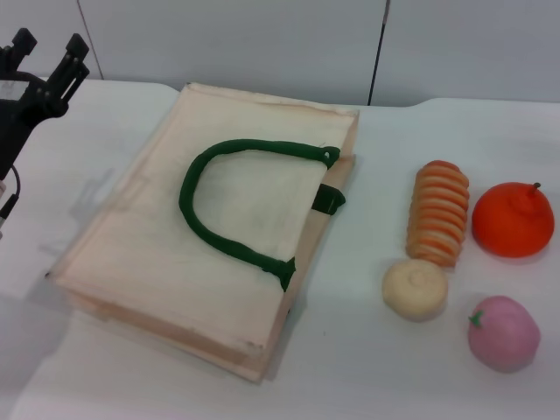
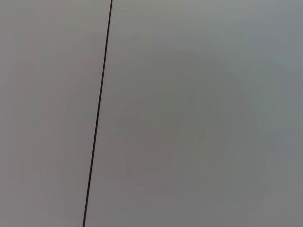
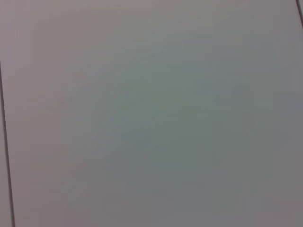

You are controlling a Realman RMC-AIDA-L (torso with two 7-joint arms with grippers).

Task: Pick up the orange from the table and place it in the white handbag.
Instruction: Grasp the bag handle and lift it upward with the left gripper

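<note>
My left hand needs to grip the dark green handle's curved middle (image 1: 189, 182), since lifting it opens the white handbag for the orange.
The orange (image 1: 513, 219) rests on the white table (image 1: 367, 367) at the far right, its dark stem nub pointing up. The white handbag (image 1: 157, 254) lies flat at the centre-left, with a dark green loop handle (image 1: 229, 206) and a green tab on top. My left gripper (image 1: 48, 52) hovers at the far left, well away from the bag and the orange, its two black fingers spread open with nothing between them. The right gripper is out of view. Both wrist views show only a plain grey wall.
Beside the orange lie a ribbed orange-and-cream roll (image 1: 438, 213), a cream round bun (image 1: 415, 289) and a pink round fruit (image 1: 503, 333). A grey panelled wall (image 1: 262, 39) runs behind the table.
</note>
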